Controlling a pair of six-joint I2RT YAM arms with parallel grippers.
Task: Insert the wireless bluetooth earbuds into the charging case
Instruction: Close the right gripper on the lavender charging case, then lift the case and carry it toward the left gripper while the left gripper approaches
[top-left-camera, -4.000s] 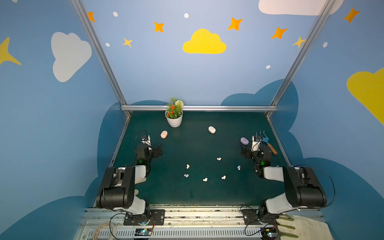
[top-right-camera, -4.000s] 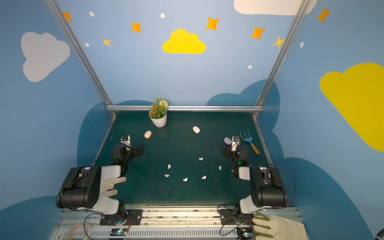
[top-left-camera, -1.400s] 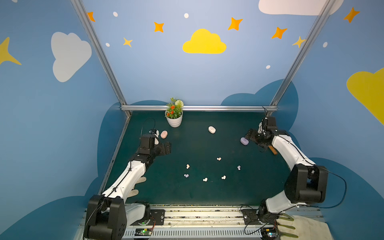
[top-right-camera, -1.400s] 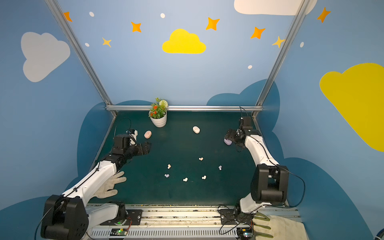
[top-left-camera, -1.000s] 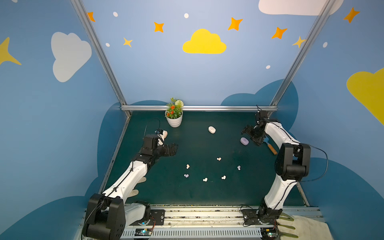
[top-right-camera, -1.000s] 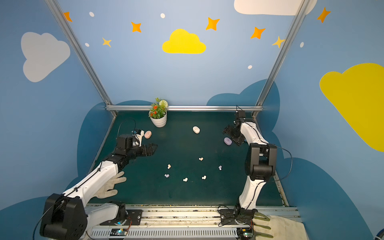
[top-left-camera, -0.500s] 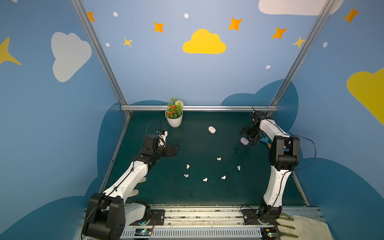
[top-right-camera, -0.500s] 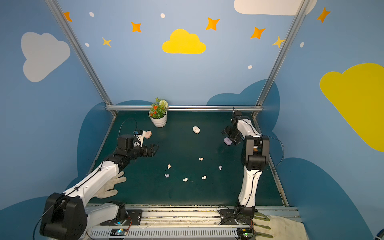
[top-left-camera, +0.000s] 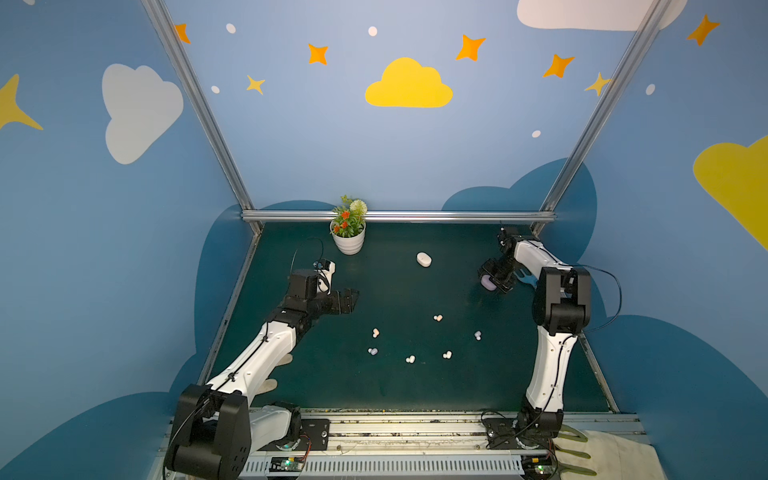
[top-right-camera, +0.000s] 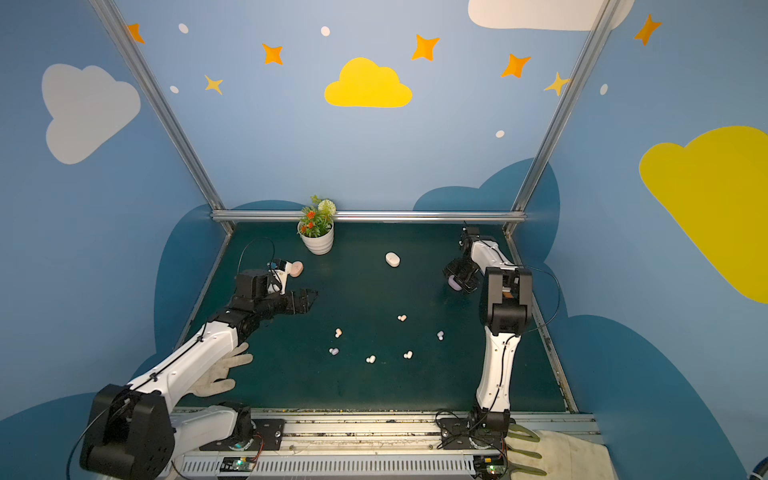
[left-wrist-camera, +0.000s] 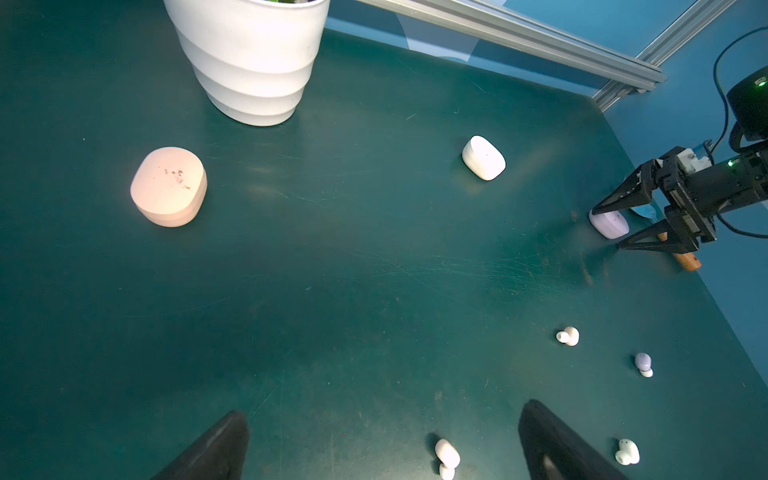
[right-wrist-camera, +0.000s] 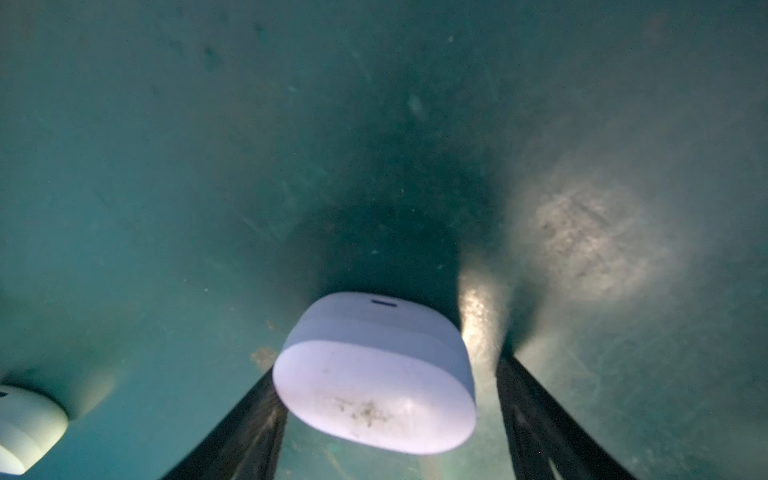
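I need to next take hold of the lilac case's body (left-wrist-camera: 609, 225) with my left gripper, once my right gripper brings it over the middle of the table.
Several tiny earbuds lie loose mid-table, among them a whitish one (top-left-camera: 438, 318) and a lilac one (top-left-camera: 372, 351). Three closed charging cases rest on the green mat: white (top-left-camera: 424, 259), lilac (top-left-camera: 487, 282) and pink (top-right-camera: 296, 268). My right gripper (top-left-camera: 491, 281) straddles the lilac case (right-wrist-camera: 374, 374) at table level. One finger touches its side and a gap shows at the other finger (right-wrist-camera: 536, 407), so the gripper is still open. My left gripper (top-left-camera: 353, 300) hovers wide open over bare mat, with an earbud (left-wrist-camera: 446, 454) just below between its fingers.
A white flower pot (top-left-camera: 348, 241) stands at the back near the metal rail (top-left-camera: 436, 216). A blue hand rake (top-left-camera: 524, 277) with a wooden handle lies just behind the right gripper. A work glove (top-right-camera: 216, 374) lies under the left arm. Blue walls enclose both sides.
The right gripper has come down round the lilac case and its jaws have narrowed. The left gripper has edged slightly toward the middle and stayed wide open.
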